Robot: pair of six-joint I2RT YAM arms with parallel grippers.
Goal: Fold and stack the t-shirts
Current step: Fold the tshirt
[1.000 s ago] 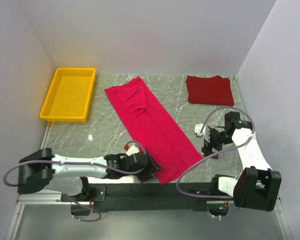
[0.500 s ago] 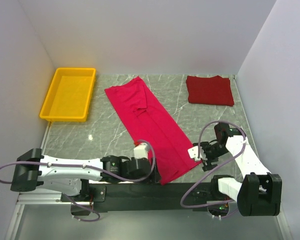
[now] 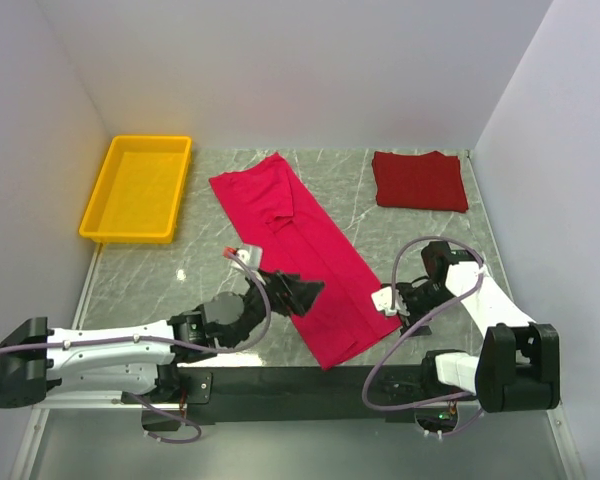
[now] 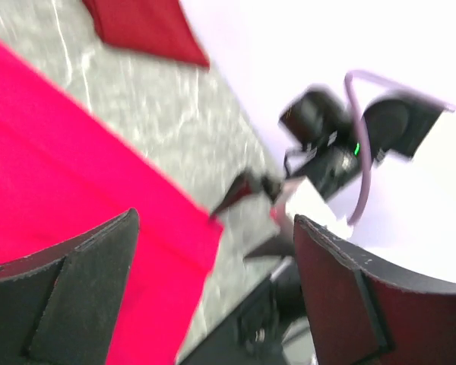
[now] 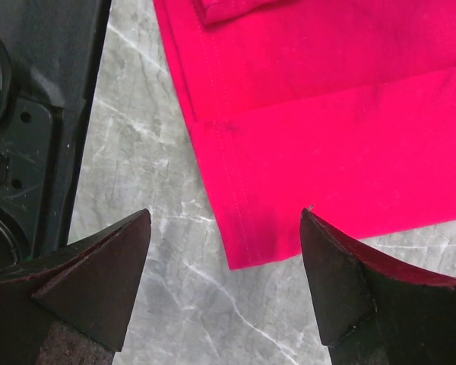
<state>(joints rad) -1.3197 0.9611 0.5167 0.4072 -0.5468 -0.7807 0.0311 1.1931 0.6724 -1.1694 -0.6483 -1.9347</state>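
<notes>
The near corner (image 3: pixel 325 366) of the crimson-pink t-shirt beside the black base bar, opposite the t-shirt's corner at my right gripper, will be gripped by my left gripper.
The crimson-pink t-shirt (image 3: pixel 305 250) lies folded into a long strip, running diagonally from the back centre to the near edge. The maroon t-shirt (image 3: pixel 420 180) lies folded at the back right. My left gripper (image 3: pixel 302 292) is open and empty, raised over the pink strip's near half. The left wrist view shows the pink shirt (image 4: pixel 61 190) below its fingers (image 4: pixel 83 296) and the maroon shirt (image 4: pixel 144 26) far off. My right gripper (image 3: pixel 398 310) is open and empty, low at the strip's near right corner. In the right wrist view that corner (image 5: pixel 247 255) lies between its open fingers (image 5: pixel 99 274).
A yellow tray (image 3: pixel 137 187) stands at the back left. The black base rail (image 3: pixel 310 380) runs along the near edge, also in the right wrist view (image 5: pixel 38 91). White walls close in on three sides. Bare marble shows between the two shirts.
My left gripper has lifted from the strip's near hem and swung up over the shirt. My right gripper has moved down and left to the strip's near right corner.
</notes>
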